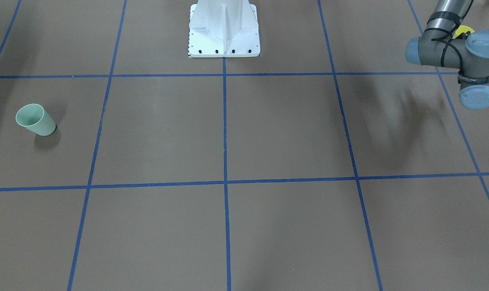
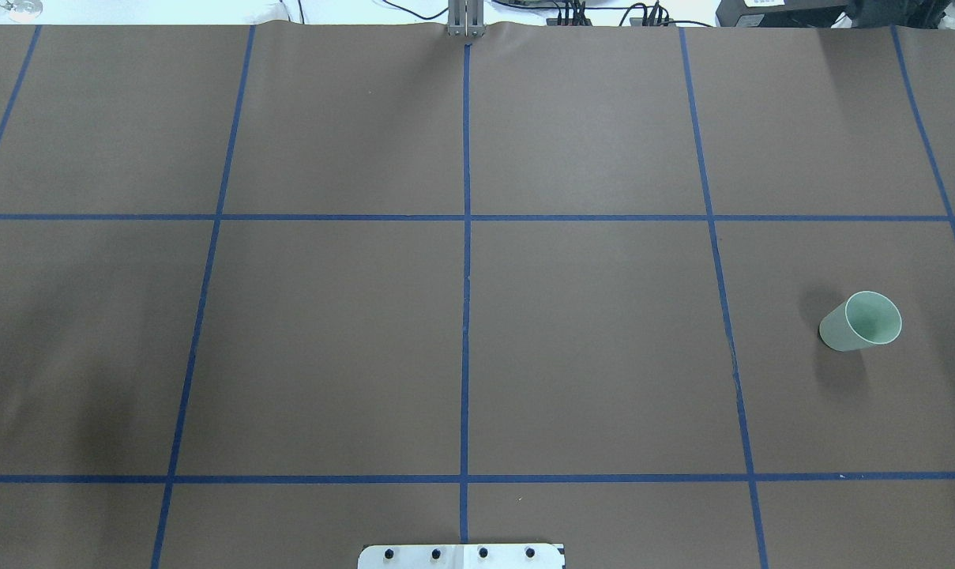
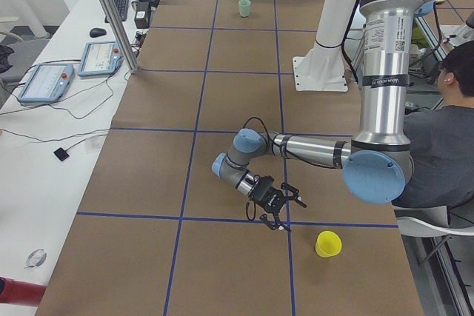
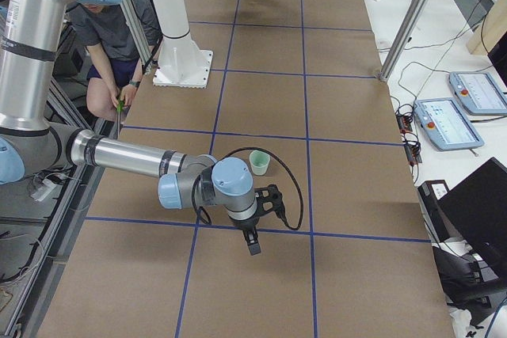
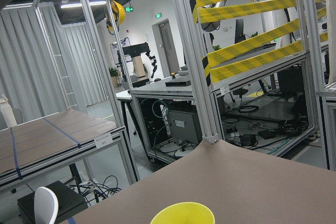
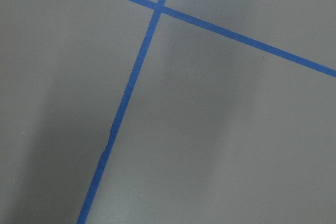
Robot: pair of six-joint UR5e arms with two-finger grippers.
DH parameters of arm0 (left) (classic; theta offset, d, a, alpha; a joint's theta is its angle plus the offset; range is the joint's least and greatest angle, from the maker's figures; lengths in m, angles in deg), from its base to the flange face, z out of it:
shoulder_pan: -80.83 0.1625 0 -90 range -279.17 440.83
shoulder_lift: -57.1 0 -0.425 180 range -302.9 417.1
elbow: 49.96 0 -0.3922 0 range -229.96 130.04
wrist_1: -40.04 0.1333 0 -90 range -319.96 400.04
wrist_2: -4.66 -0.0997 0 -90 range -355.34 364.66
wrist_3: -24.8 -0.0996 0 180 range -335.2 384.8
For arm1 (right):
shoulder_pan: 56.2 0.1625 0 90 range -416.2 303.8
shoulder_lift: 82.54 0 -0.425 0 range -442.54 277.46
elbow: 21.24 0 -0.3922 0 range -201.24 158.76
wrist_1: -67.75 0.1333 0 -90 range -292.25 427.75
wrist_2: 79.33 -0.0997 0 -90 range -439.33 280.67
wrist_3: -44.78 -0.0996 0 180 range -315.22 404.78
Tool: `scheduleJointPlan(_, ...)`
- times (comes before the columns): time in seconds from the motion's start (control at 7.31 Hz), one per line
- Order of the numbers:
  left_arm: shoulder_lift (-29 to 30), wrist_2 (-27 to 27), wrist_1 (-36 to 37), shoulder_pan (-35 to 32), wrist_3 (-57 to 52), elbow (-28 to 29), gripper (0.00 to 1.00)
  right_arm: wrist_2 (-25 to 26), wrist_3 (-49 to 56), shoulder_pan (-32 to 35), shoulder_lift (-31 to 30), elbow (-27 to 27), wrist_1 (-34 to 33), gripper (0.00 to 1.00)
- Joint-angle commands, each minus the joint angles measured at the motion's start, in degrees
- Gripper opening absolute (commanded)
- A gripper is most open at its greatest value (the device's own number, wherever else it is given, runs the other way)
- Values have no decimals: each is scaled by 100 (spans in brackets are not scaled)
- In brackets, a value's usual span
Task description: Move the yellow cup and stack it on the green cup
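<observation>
The yellow cup stands at the end of the table, and my left gripper needs to reach it next and close on the yellow cup's side (image 1: 462, 34) (image 5: 182, 218).
The yellow cup (image 3: 328, 243) stands upright at the table's end on my left side. Its rim shows at the bottom of the left wrist view (image 5: 182, 213), and a sliver shows behind the left arm (image 1: 464, 30). My left gripper (image 3: 278, 207) hovers low over the table a short way from the cup, not touching it; it is open. The green cup (image 1: 36, 120) stands upright near the other end, also in the overhead view (image 2: 860, 320). My right gripper (image 4: 254, 243) hangs just in front of the green cup (image 4: 259, 162) in the right view, apart from it; it is open.
The brown table (image 2: 588, 348) carries a grid of blue tape lines (image 2: 466, 237). The white robot base (image 1: 224, 30) stands at mid-table on the robot's side. A seated person (image 3: 444, 131) is beside the table. Tablets (image 4: 447, 120) and cables lie on the side bench.
</observation>
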State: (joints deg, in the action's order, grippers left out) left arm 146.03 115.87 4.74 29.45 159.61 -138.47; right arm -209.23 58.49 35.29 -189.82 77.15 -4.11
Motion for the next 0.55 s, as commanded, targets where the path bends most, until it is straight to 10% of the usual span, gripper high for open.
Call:
scheduleJointPlan(0.0, -42, 85, -476, 50, 158, 369, 100, -26, 0, 0, -4, 14, 6, 100)
scheduleJointPlan(0.41, -156, 716, -504, 67, 255, 536, 100, -105, 9, 0, -4, 92, -3, 100)
